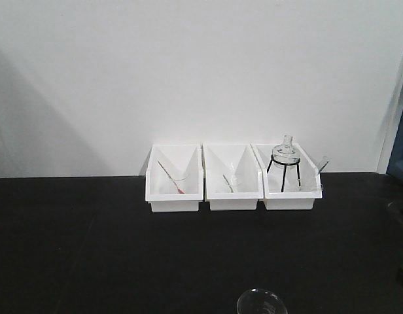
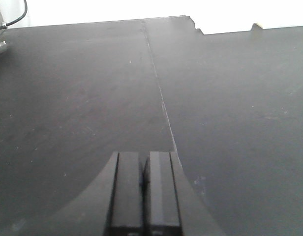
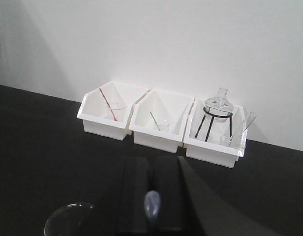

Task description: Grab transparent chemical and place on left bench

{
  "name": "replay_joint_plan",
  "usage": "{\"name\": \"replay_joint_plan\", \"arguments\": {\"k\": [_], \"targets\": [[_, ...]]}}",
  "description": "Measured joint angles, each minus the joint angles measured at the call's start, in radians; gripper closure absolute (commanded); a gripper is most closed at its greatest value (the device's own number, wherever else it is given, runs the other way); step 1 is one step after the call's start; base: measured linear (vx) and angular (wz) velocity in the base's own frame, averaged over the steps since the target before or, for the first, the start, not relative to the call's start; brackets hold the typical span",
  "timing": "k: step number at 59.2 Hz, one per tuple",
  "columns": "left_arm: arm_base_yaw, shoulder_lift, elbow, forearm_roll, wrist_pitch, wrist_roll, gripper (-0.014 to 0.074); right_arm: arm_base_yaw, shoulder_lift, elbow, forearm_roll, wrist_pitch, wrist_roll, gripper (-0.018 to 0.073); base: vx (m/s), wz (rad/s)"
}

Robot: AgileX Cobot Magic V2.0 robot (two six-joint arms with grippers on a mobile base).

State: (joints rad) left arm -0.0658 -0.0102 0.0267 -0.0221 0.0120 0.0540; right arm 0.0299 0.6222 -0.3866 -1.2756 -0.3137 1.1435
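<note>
My right gripper is holding the translucent pipette. It will let go of it inside the round rim of the clear glass vessel (image 1: 267, 294) (image 3: 71, 217).
The transparent chemical is a clear glass vessel whose round rim (image 3: 68, 219) shows at the lower left of the right wrist view, and at the bottom edge of the front view (image 1: 262, 302). Its translucent pipette bulb (image 3: 152, 204) sits pinched between the black fingers of my right gripper (image 3: 152, 162), which is shut on it. The left bench (image 1: 90, 242) is the matte black worktop under a white wall. My left gripper (image 2: 144, 155) is shut and empty, low over a black worktop (image 2: 82, 98).
Three white bins stand in a row at the wall: the left one (image 1: 174, 196) holds a small beaker with a red stick, the middle one (image 1: 231, 196) a small beaker with a rod, the right one (image 1: 290, 196) a round flask on a black tripod (image 1: 284, 160). A seam (image 2: 159, 88) crosses the worktop.
</note>
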Motion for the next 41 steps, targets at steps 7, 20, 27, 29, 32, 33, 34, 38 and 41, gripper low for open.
{"name": "replay_joint_plan", "arguments": {"k": [7,20,27,29,32,33,34,38,41], "targets": [[0.0,0.0,0.0,0.0,0.0,0.0,0.06,0.0,0.014,-0.002,0.029,-0.013,0.036,0.0562,0.0,0.0],[0.0,0.0,0.0,0.0,0.0,0.0,0.06,0.0,0.226,-0.115,0.091,-0.175,0.044,0.0562,0.0,0.0],[0.0,0.0,0.0,0.0,0.0,0.0,0.06,0.0,0.405,-0.221,0.091,-0.278,0.036,0.0562,0.0,0.0],[0.0,0.0,0.0,0.0,0.0,0.0,0.06,0.0,0.463,-0.25,0.09,-0.304,0.031,0.0562,0.0,0.0],[0.0,0.0,0.0,0.0,0.0,0.0,0.06,0.0,0.544,-0.287,0.086,-0.338,0.022,0.0562,0.0,0.0],[0.0,0.0,0.0,0.0,0.0,0.0,0.06,0.0,0.566,-0.297,0.083,-0.348,0.02,0.0562,0.0,0.0],[0.0,0.0,0.0,0.0,0.0,0.0,0.06,0.0,0.589,-0.306,0.08,-0.363,0.016,0.0562,0.0,0.0],[0.0,0.0,0.0,0.0,0.0,0.0,0.06,0.0,0.697,-0.35,0.069,-0.417,-0.001,0.0562,0.0,0.0],[0.0,0.0,0.0,0.0,0.0,0.0,0.06,0.0,0.776,-0.376,0.063,-0.452,-0.014,0.0562,0.0,0.0]]}}
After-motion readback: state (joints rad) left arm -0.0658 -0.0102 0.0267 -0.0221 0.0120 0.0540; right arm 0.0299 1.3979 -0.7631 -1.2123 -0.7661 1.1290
